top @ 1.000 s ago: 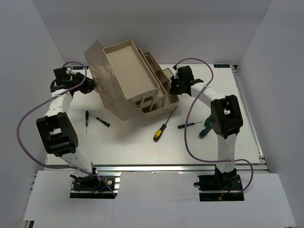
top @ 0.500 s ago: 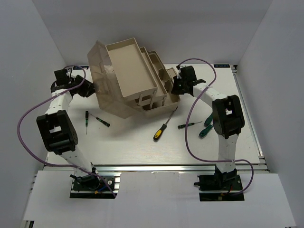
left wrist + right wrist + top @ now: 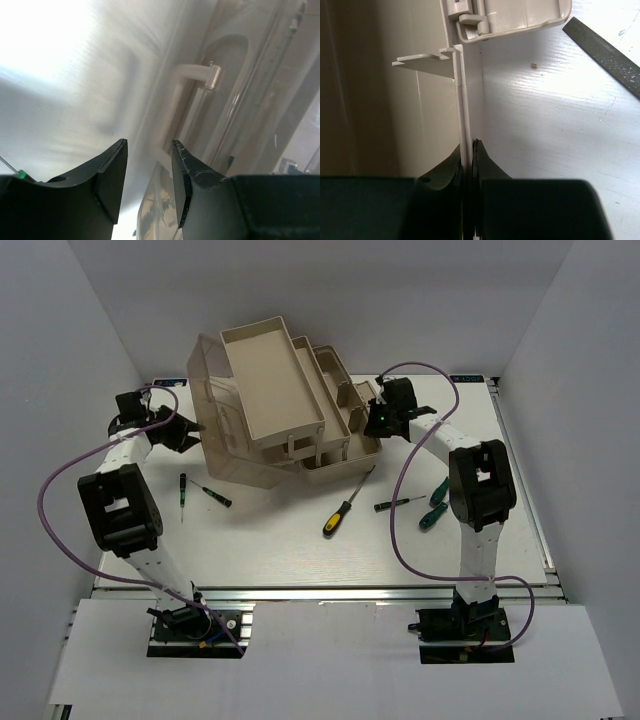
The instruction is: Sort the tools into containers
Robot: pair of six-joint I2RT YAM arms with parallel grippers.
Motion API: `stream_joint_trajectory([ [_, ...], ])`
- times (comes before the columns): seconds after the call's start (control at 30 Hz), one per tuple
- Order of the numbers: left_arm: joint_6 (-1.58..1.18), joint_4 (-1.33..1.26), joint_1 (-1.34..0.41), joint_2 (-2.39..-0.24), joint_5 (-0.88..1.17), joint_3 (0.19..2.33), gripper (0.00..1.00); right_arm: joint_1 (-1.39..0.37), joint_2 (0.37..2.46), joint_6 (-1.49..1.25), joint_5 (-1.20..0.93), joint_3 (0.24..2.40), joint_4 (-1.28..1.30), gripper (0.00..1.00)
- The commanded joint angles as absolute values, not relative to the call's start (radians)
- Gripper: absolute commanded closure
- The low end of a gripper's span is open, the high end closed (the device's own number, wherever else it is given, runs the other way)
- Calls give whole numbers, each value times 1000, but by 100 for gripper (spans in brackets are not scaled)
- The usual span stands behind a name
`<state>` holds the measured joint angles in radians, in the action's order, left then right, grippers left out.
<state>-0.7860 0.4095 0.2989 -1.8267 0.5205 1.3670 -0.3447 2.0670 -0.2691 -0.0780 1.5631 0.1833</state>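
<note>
The left gripper I control should next grasp the handle's blade end [image 3: 182, 496] of the green-and-black screwdriver pointing straight at the front rail, near the lid.
The beige toolbox [image 3: 335, 448] stands at the back centre with its tiers folded out and its translucent brown lid [image 3: 222, 430] swung open to the left. My right gripper [image 3: 372, 420] is shut on the toolbox's thin right wall [image 3: 465, 115]. My left gripper [image 3: 190, 433] is open at the lid's left side. The lid's edge [image 3: 150, 205] lies between its fingers, and the lid handle [image 3: 192, 100] is ahead. A yellow-and-black screwdriver [image 3: 340, 510] and green-and-black screwdrivers [image 3: 397, 504] [image 3: 432, 512] [image 3: 212, 493] [image 3: 182, 488] lie on the table. A dark file [image 3: 605, 55] lies beside the box.
The white table [image 3: 300, 540] ends in metal rails at the front and right. White walls close in the back and sides. Purple cables loop from both arms over the table.
The toolbox has shifted back and to the right and sits flatter. The right gripper moved right with its wall. The left gripper moved slightly down along the lid.
</note>
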Motion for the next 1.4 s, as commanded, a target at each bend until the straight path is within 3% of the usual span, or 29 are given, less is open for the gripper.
stream_joint_trajectory([
  [0.0, -785, 391, 284, -1833, 580, 1364, 50, -310, 2057, -341, -31, 1566, 64, 97],
  [0.17, -761, 449, 284, -1838, 514, 1377, 50, -310, 2048, -351, -60, 1563, 58, 91],
  [0.5, -696, 600, 287, -1829, 351, 1436, 50, -305, 2048, -359, -63, 1572, 55, 89],
  [0.8, -657, 623, 293, -1816, 324, 1419, 50, -295, 2034, -357, -75, 1556, 49, 82],
  [1.0, -592, 698, 293, -1755, 229, 1427, 50, -288, 1996, -334, -95, 1526, 32, 57],
  [1.23, -561, 690, 293, -1579, 112, 1296, 50, -281, 1924, -232, -179, 1508, 12, 28],
  [1.3, -557, 704, 293, -1516, 74, 1278, 50, -270, 1888, -105, -282, 1520, 35, 13],
  [1.37, -534, 727, 295, -1474, 54, 1261, 51, -256, 1837, -25, -380, 1510, 38, 11],
])
